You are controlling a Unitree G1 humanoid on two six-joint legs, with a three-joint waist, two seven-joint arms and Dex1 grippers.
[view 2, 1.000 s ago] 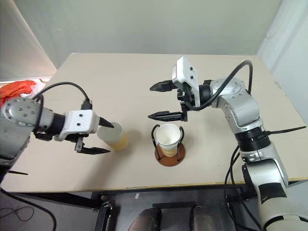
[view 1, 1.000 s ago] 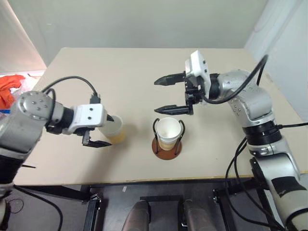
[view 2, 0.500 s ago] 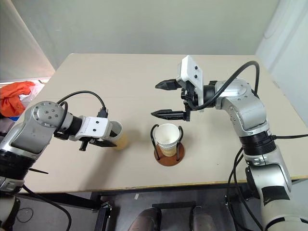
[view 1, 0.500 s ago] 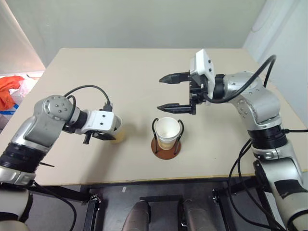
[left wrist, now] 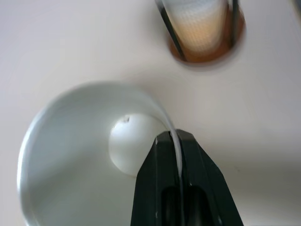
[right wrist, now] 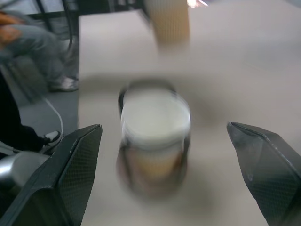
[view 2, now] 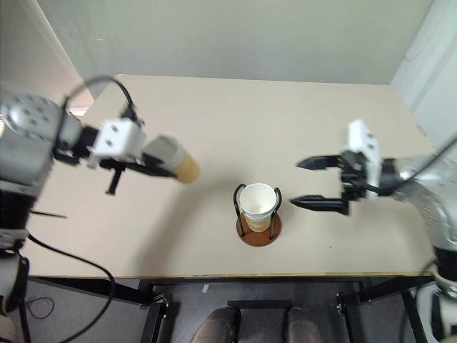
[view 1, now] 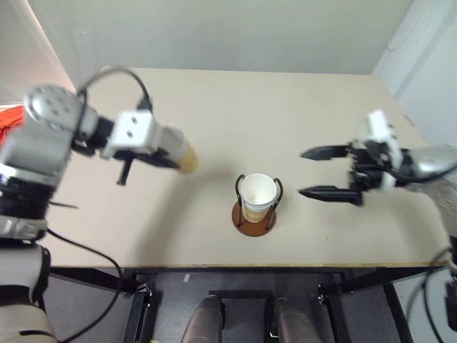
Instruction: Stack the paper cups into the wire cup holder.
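I should release the tan paper cup from my left gripper so that it sits inside the other cup [view 1: 258,190] between the black wire loops of the holder.
My left gripper [view 1: 166,158] is shut on the rim of a tan paper cup [view 1: 187,158] and holds it tilted in the air, left of the wire cup holder [view 1: 255,221]. In the left wrist view one black finger [left wrist: 175,160] pinches the wall of this cup [left wrist: 89,155] from inside its white interior. Another paper cup [view 1: 257,193] stands upright between the holder's black wire loops on the reddish-brown base. My right gripper [view 1: 303,172] hangs open to the right of the holder, apart from it, with nothing between its fingers.
The beige table [view 1: 235,107] has its front edge just below the holder. A person's legs and shoes [right wrist: 33,47] show beyond the table's left edge in the right wrist view. An orange cloth [view 1: 6,113] lies off the table at the left.
My left gripper closed on the cup that stood on the table and lifted it up. My open right gripper swung away from above the holder to the right. The camera also shifted.
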